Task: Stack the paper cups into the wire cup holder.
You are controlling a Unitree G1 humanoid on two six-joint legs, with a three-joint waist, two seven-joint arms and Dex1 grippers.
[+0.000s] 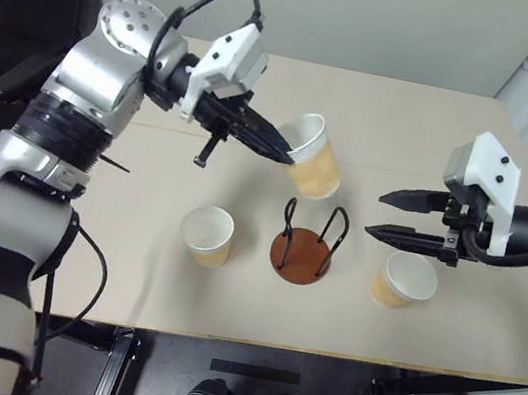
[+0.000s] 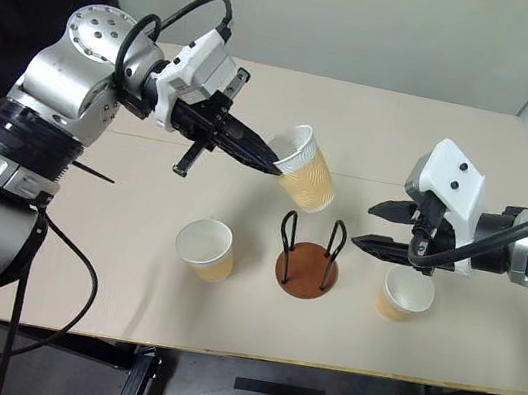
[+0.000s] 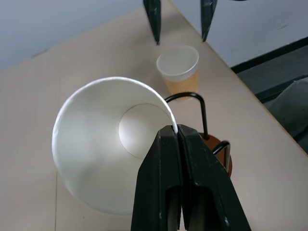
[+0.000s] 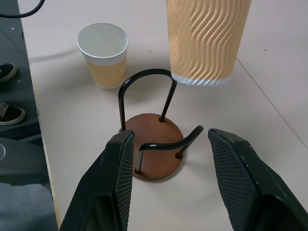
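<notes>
Next, my left gripper lets go of the paper cup on the brown disc base (image 1: pixel 303 255) (image 3: pixel 211 150) between the two black loops of the holder.
My left gripper (image 1: pixel 286 154) is shut on the rim of one paper cup (image 1: pixel 313 160), pinching the wall (image 3: pixel 110 139) between its fingertips. This cup hangs tilted in the air, just above and behind the wire cup holder (image 1: pixel 302 255). The holder stands on the table with nothing in it, its brown disc base and two black loops (image 4: pixel 154 149) in plain sight. A second cup (image 1: pixel 209 235) stands upright left of the holder, a third (image 1: pixel 405 280) upright to its right. My right gripper (image 1: pixel 376 213) is open, hovering over the table right of the holder and above the third cup.
The beige table (image 1: pixel 129 276) runs to a front edge close below the cups. A pale wall (image 1: pixel 396 17) rises behind the table's far edge. A dark chair (image 1: pixel 13 3) stands at the far left.
</notes>
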